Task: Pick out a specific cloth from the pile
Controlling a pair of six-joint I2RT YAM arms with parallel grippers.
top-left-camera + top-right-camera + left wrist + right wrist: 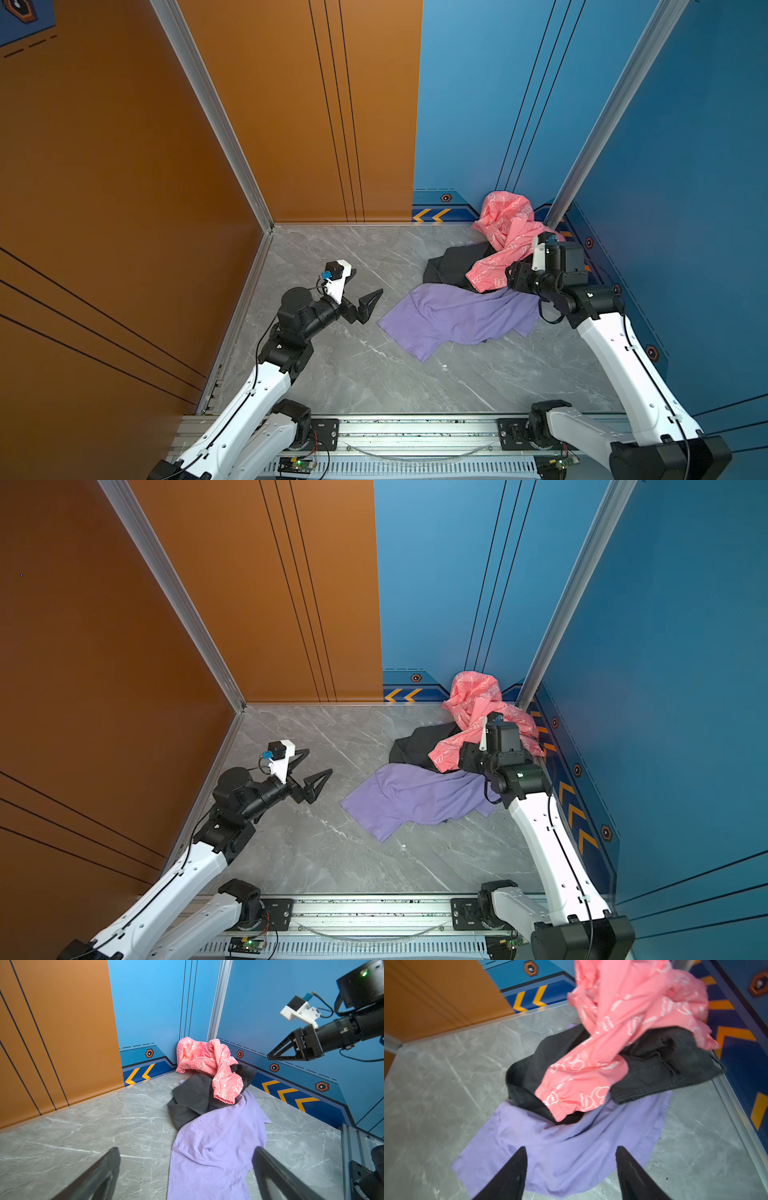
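Observation:
Next, I close my right gripper on the lavender cloth's fold [513, 309] [608, 1139] near the cloth's end toward the blue side, just in front of the black garment.
The cloth [457, 320] [415, 802] is a plain lavender garment spread flat on the grey marble floor, its far edge tucked under the pile. The pile holds a pink white-printed jacket [505, 232] [623, 1012] lying over a black garment [451, 262] [660, 1064] in the back right corner. My left gripper [368, 281] [187, 1149] is open, held well above the floor to the left of the cloth's near corner. My right gripper [571, 1148] [278, 1053] is open above the cloth's right part, beside the pink sleeve, with nothing between its fingers [517, 1167].
An orange wall [124, 187] bounds the left and back left. Blue walls [685, 166] close the back right and right, right behind the pile. A metal rail [415, 432] with both arm bases runs along the front edge. Bare marble floor [374, 386] lies in front of the cloth.

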